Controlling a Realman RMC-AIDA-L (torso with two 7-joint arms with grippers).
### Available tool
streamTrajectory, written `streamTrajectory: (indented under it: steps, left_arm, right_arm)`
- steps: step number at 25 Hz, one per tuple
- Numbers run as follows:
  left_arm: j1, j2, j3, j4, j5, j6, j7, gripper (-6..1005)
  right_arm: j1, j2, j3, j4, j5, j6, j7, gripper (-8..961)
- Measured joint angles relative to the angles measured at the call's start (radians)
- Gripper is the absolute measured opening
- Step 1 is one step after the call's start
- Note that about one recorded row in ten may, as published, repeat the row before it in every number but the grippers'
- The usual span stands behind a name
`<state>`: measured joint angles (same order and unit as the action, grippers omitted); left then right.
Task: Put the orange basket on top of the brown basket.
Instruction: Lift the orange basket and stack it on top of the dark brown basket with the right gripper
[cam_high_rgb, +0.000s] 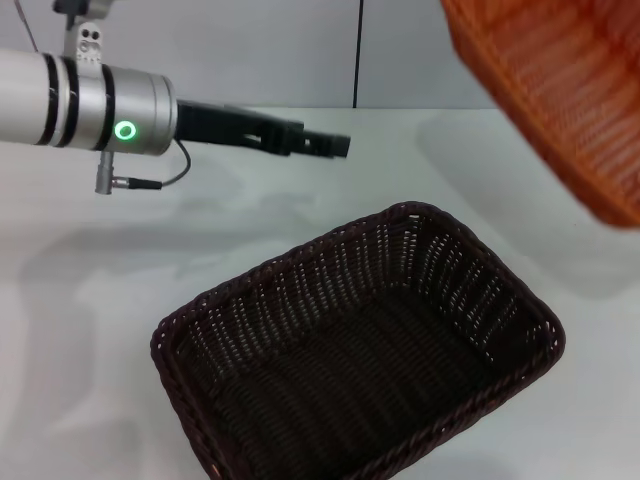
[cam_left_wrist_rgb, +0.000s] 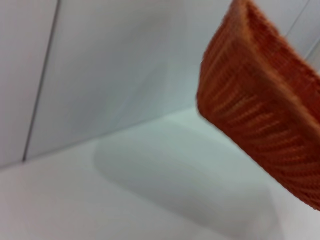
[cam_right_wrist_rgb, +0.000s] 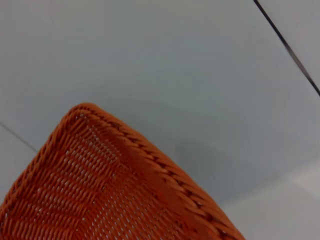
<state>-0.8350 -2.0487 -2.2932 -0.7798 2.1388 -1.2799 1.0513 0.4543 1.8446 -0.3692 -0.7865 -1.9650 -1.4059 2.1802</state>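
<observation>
Next, my right gripper lowers the orange basket into the empty hollow of the brown basket (cam_high_rgb: 370, 332) and puts it down there.
The orange basket (cam_high_rgb: 560, 80) hangs tilted in the air at the top right of the head view, above and behind the right end of the brown basket. It also shows close up in the left wrist view (cam_left_wrist_rgb: 260, 110) and the right wrist view (cam_right_wrist_rgb: 100, 190). The brown basket (cam_high_rgb: 460, 290) sits empty and upright on the white table, set at an angle, in the lower middle. My left gripper (cam_high_rgb: 335, 145) reaches out level from the left, above the table behind the brown basket, apart from both baskets. My right gripper is out of view.
The white table (cam_high_rgb: 90, 300) spreads to the left of and behind the brown basket. A grey panelled wall (cam_high_rgb: 300, 50) with a dark vertical seam stands at the back.
</observation>
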Motion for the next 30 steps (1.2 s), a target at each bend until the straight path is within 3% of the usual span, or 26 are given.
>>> streamTrajectory:
  steps: [5,12,21,26,30]
  left_arm:
    - [0.041,-0.006,-0.019,-0.009,-0.114,0.041,0.083,859]
    - [0.093,-0.005,-0.021,-0.01,-0.218,0.07,0.131,859]
    - [0.141,-0.004,-0.021,-0.001,-0.31,0.093,0.173,859]
    - [0.145,-0.005,-0.019,0.001,-0.314,0.103,0.179,859]
    - [0.145,-0.005,-0.019,0.002,-0.315,0.108,0.179,859]
  right_arm:
    - [0.016,-0.001,-0.007,-0.02,0.197,-0.1,-0.167,184]
    - [0.136,-0.031,-0.034,-0.029,0.222,-0.306,-0.323,188]
    - [0.224,-0.071,-0.297,-0.031,0.215,-0.351,-0.386,193]
    - [0.256,-0.071,-0.431,-0.033,0.201,-0.362,-0.412,196]
    - [0.286,-0.059,-0.469,-0.024,0.128,-0.367,-0.423,198]
